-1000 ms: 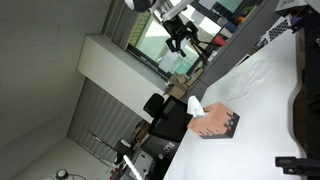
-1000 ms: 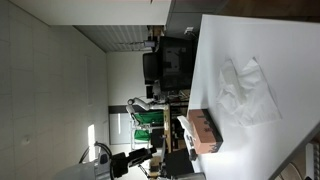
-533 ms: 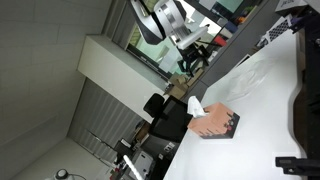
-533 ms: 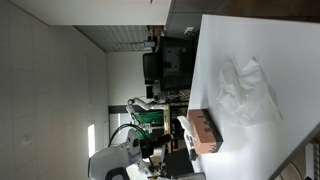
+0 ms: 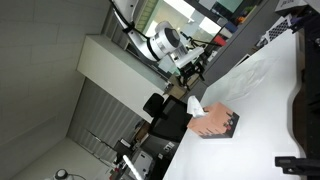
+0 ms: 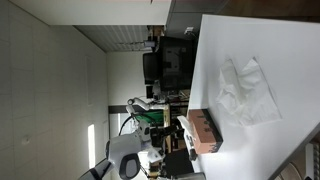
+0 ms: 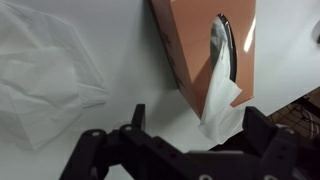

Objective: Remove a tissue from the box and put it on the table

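The robot's gripper should next move to the white tissue's loose end (image 5: pixel 192 99) (image 7: pixel 221 124), which sticks up from the salmon-pink box, and close there.
The salmon-pink box (image 7: pixel 185 40) lies on the white table (image 7: pixel 115 40). A white tissue (image 7: pixel 222 95) sticks out of its dark slot. My gripper (image 7: pixel 197 125) is open and empty, with its two black fingers on either side of the tissue's free end and some way off it. In both exterior views the box (image 5: pixel 213 123) (image 6: pixel 202 132) sits near the table edge. The tissue (image 5: pixel 194 107) points toward the gripper (image 5: pixel 196 68), which hangs apart from the box.
A larger crumpled white tissue (image 7: pixel 45 70) (image 6: pixel 246 92) (image 5: pixel 255 65) lies on the table beside the box. A black chair (image 5: pixel 165 115) stands off the table edge. Dark equipment (image 5: pixel 300 100) sits at the table's far side.
The arm has swung toward the box, so the gripper is now much closer to the tissue. The box, tissue and larger crumpled tissue have not moved.
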`<control>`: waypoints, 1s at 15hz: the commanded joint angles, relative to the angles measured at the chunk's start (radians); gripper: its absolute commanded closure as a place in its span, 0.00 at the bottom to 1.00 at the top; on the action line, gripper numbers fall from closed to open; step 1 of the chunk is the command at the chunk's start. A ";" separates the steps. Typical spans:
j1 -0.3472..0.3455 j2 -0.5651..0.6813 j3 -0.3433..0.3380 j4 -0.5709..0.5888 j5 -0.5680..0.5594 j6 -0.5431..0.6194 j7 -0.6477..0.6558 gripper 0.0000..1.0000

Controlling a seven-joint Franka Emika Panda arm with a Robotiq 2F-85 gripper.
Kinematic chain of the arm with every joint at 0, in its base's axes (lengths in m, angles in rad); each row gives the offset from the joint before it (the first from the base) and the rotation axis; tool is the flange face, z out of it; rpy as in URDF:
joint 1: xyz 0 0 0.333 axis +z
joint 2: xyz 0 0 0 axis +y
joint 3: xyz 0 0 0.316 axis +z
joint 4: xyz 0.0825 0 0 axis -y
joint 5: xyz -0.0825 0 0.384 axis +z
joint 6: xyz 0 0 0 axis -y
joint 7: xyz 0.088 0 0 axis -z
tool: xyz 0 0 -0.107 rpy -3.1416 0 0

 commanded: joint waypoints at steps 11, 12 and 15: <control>-0.015 -0.013 0.003 0.041 0.057 -0.033 -0.091 0.00; -0.021 0.002 0.002 0.068 0.079 -0.061 -0.122 0.00; -0.041 0.086 0.001 0.178 0.139 -0.145 -0.180 0.00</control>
